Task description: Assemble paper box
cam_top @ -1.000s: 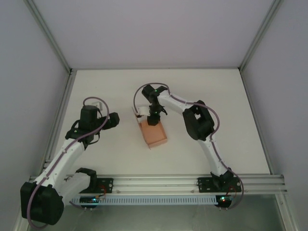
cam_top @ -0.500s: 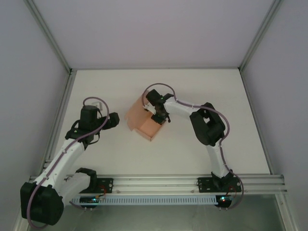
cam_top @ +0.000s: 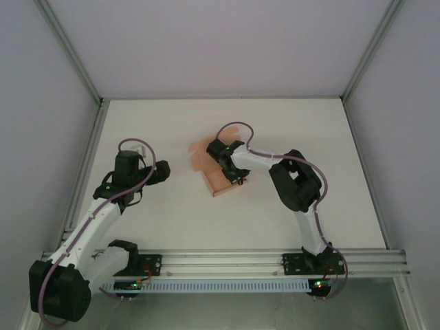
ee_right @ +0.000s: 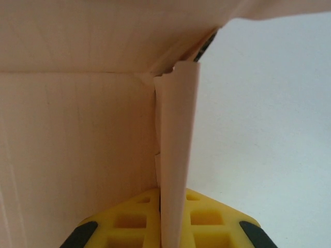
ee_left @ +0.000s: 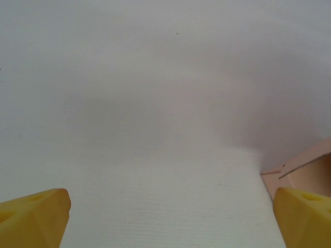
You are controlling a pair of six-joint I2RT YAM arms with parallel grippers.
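Observation:
The paper box sits crooked to the bar, so my right gripper should turn it square by its side (ee_right: 177, 134), then let go of that side before it folds the lid.
The salmon-pink paper box (cam_top: 214, 180) lies in the middle of the table, partly folded, with a loose flap (cam_top: 201, 152) sticking out toward the far left. My right gripper (cam_top: 238, 177) sits at the box's right side. In the right wrist view its yellow fingers (ee_right: 129, 225) are shut on a thin upright wall (ee_right: 176, 144) of the box, whose inner panel (ee_right: 77, 134) lies left of that wall. My left gripper (cam_top: 163, 172) hovers left of the box, open and holding nothing. A corner of the box (ee_left: 305, 170) shows past its right fingertip (ee_left: 305, 214).
White table (cam_top: 309, 137) boxed in by grey walls and aluminium frame posts (cam_top: 89, 137). A rail (cam_top: 227, 260) with the arm bases runs along the near edge. Bare table surface (ee_left: 155, 129) lies under the left gripper.
The right gripper has carried and turned the box: it moved toward the far side of the table with a flap opening. The left arm has not moved.

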